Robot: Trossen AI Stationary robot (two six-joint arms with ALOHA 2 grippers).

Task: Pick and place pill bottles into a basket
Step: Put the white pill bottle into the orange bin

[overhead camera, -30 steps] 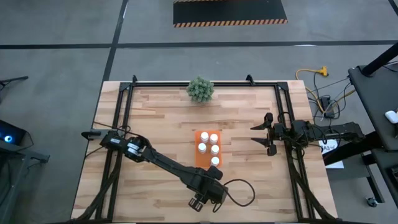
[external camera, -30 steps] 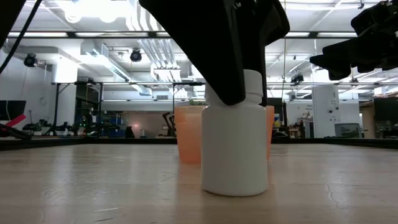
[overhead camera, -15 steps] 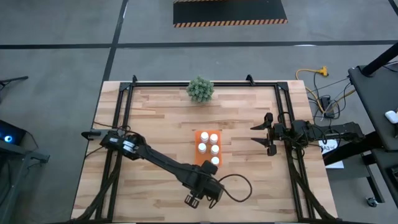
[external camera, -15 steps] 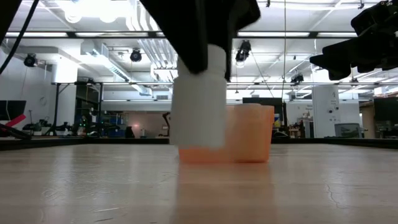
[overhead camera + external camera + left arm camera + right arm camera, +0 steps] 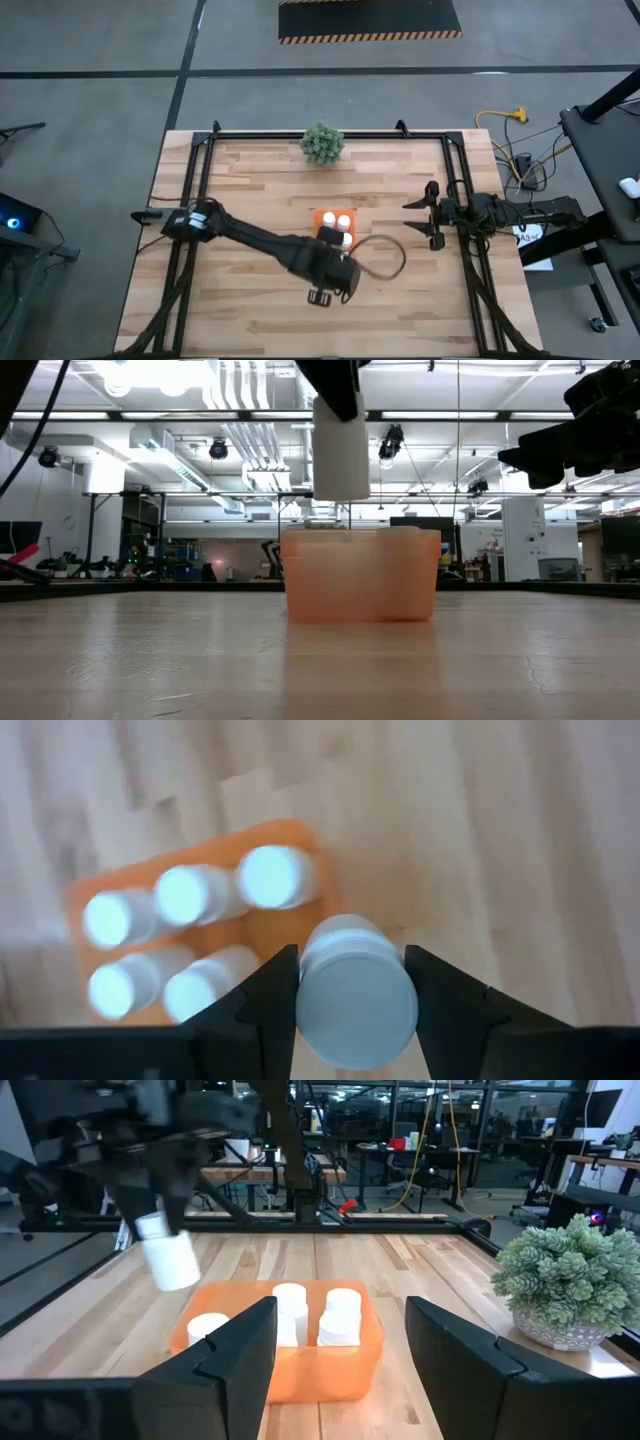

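Note:
My left gripper is to release the white pill bottle in the empty near corner of the orange basket (image 5: 329,252) (image 5: 285,936), next to the other bottles.
My left gripper (image 5: 322,296) is shut on a white pill bottle (image 5: 340,455) and hangs over the table just near of the orange basket (image 5: 360,575); the bottle's bottom is above the rim. In the left wrist view the basket (image 5: 272,925) holds several white bottles (image 5: 185,895) standing upright in two rows. From above, the gripper hides the held bottle and my arm covers part of the basket (image 5: 318,218). My right gripper (image 5: 415,221) waits open at the table's right side, pointing level at the basket (image 5: 290,1355). My left gripper pinches the bottle's cap end (image 5: 357,990) between its two fingers (image 5: 268,1005), one on each side. The fingers come from above, slanting down. The bottle's body (image 5: 170,1258) hangs below them, slightly tilted and clear of both table and basket.
A small green plant (image 5: 322,143) in a pot stands at the middle of the table's far edge. Black frame rails (image 5: 200,190) run along the left, right and far sides. Bare wood (image 5: 250,240) lies left of the basket.
My left gripper has risen, staying shut on the bottle, and gone from near the table's front edge toward the basket. The bottle, which stood on the table a second ago, is lifted clear and now hangs higher than the basket's rim.

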